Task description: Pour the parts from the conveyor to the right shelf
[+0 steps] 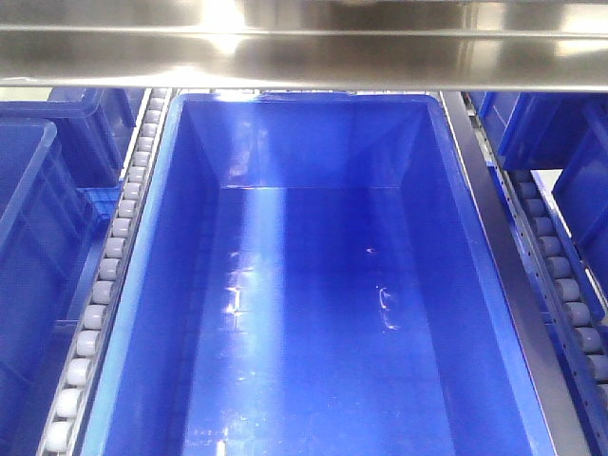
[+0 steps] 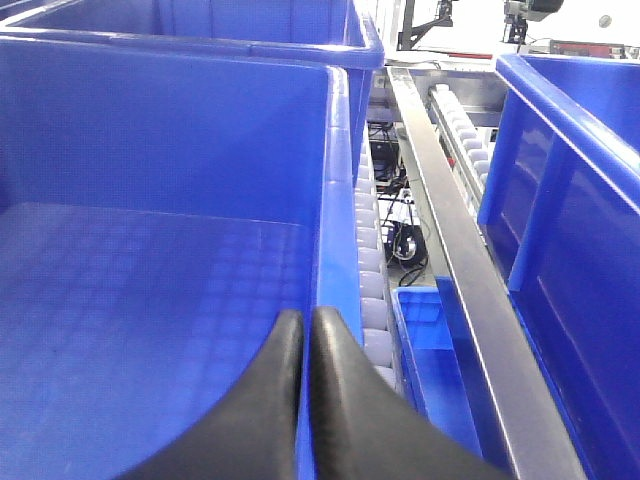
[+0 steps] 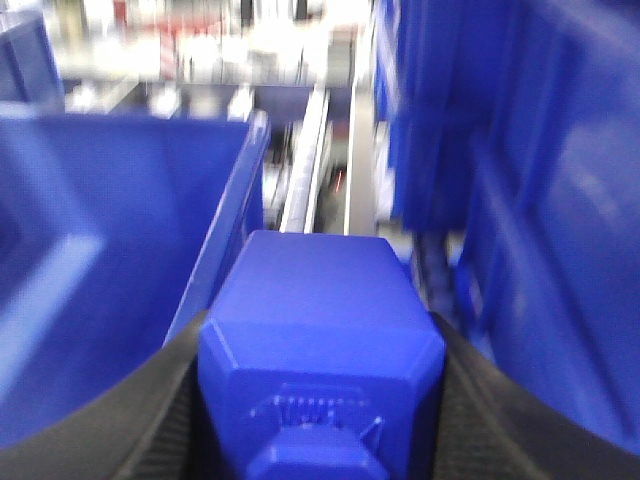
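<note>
I will let go of the bright-blue part with my right gripper, so that it rests between the shiny glints on the middle blue tub's bottom [image 1: 325, 309].
A bright-blue part [image 3: 315, 290] with a small stud on its near face sits between the black fingers of my right gripper [image 3: 320, 345], which is shut on it. This view is blurred; the part hangs beside the right wall of a big blue tub [image 3: 90, 250]. My left gripper [image 2: 307, 318] is shut with nothing in it, over the right wall of a blue tub [image 2: 150, 150]. The right shelf [image 1: 104, 275] shows its white rollers and steel rails, with an empty blue tub [image 1: 161, 285] on the middle lane. The conveyor is out of view.
A steel crossbar [image 1: 304, 43] spans the top of the front view. More blue tubs stand on the left lane [image 1: 38, 237] and the right lane [image 1: 579, 161]. A steel rail [image 2: 470, 280] and a smaller blue bin [image 2: 440, 360] lie below, right of my left gripper.
</note>
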